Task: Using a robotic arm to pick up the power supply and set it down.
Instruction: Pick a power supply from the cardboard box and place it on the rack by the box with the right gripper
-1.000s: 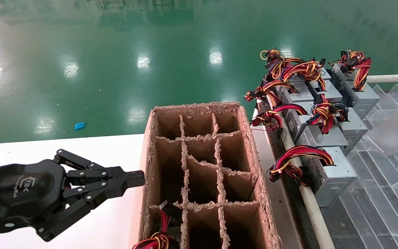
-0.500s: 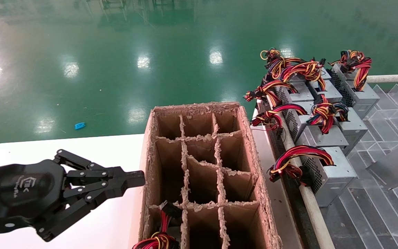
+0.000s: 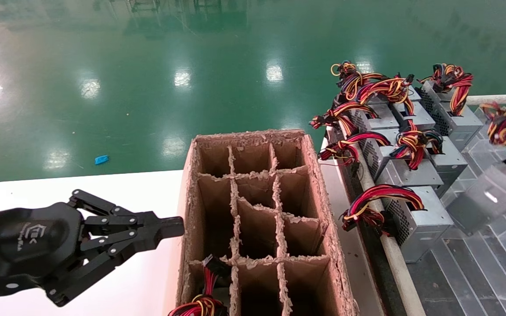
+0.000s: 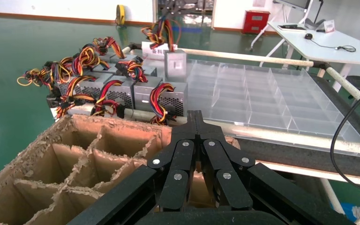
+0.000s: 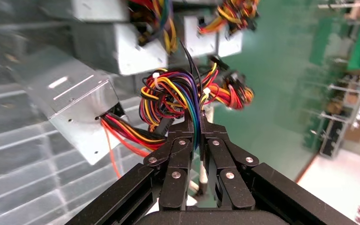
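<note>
The robot's right gripper should set the power supply, which hangs tilted above the clear tray now, down in the clear tray's empty slots (image 3: 492,192) beside the grey units.
The power supply (image 3: 486,198), a silver-grey metal box, hangs tilted above the clear tray at the head view's right edge, with its wire bundle (image 3: 504,123) above it. In the right wrist view the box (image 5: 75,110) dangles beyond my right gripper (image 5: 196,123), which is shut on its orange, yellow, red, black and blue-purple wires (image 5: 171,93). That gripper itself is outside the head view. My left gripper (image 3: 178,226) is shut and empty over the white table, beside the cardboard box; its closed fingertips (image 4: 195,116) show in the left wrist view.
A divided cardboard box (image 3: 319,188) stands in the middle, with one wired unit (image 3: 200,303) in its near left cell. Several grey units with red-yellow bundles (image 3: 411,173) line the rail to the right. A clear compartment tray (image 3: 490,267) lies beyond them.
The hanging power supply has swung and shifted at the right edge, and its wire bundle has come into the head view. The left arm has not moved.
</note>
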Controlling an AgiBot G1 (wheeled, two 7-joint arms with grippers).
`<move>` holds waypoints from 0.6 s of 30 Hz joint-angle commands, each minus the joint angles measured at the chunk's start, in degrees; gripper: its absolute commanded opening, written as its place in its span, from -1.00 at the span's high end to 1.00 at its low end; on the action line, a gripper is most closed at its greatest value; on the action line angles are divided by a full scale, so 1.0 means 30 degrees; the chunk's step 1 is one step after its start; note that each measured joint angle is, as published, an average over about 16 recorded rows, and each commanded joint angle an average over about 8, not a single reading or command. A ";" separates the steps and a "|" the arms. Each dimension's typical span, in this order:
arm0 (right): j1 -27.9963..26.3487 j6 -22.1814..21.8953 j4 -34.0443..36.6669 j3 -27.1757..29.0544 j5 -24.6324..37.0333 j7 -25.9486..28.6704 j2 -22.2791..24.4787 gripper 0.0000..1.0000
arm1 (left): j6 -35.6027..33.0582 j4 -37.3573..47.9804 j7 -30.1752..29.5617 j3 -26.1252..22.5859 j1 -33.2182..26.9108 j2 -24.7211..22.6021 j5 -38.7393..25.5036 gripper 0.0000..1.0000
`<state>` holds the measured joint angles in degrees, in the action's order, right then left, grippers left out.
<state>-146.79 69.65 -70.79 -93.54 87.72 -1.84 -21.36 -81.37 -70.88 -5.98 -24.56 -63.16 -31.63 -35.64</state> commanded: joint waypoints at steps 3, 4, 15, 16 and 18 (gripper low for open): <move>0.0749 -0.1547 0.0489 -0.0161 0.0309 -0.0255 -0.0112 1.00 | 0.0000 0.0000 0.0000 0.0000 0.0000 0.0000 0.0000 1.00; 0.0880 -0.1795 0.0565 -0.0205 0.0412 -0.0273 -0.0135 1.00 | 0.0000 0.0000 0.0000 0.0000 0.0000 0.0000 0.0000 1.00; 0.1821 -0.3148 0.1028 -0.0562 0.0909 -0.0606 -0.0302 1.00 | 0.0000 0.0000 0.0000 0.0000 0.0000 0.0000 0.0000 1.00; 0.1927 -0.3331 0.1041 -0.0567 0.0863 -0.0669 -0.0322 1.00 | 0.0000 0.0000 0.0000 0.0000 0.0000 0.0000 0.0000 1.00; 0.2170 -0.3775 0.1047 -0.0554 0.0681 -0.0803 -0.0367 1.00 | 0.0000 0.0000 0.0000 0.0000 0.0000 0.0000 0.0000 1.00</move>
<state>-140.19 58.06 -67.88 -95.09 89.42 -4.30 -22.43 -81.37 -70.88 -5.98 -24.56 -63.16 -31.63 -35.64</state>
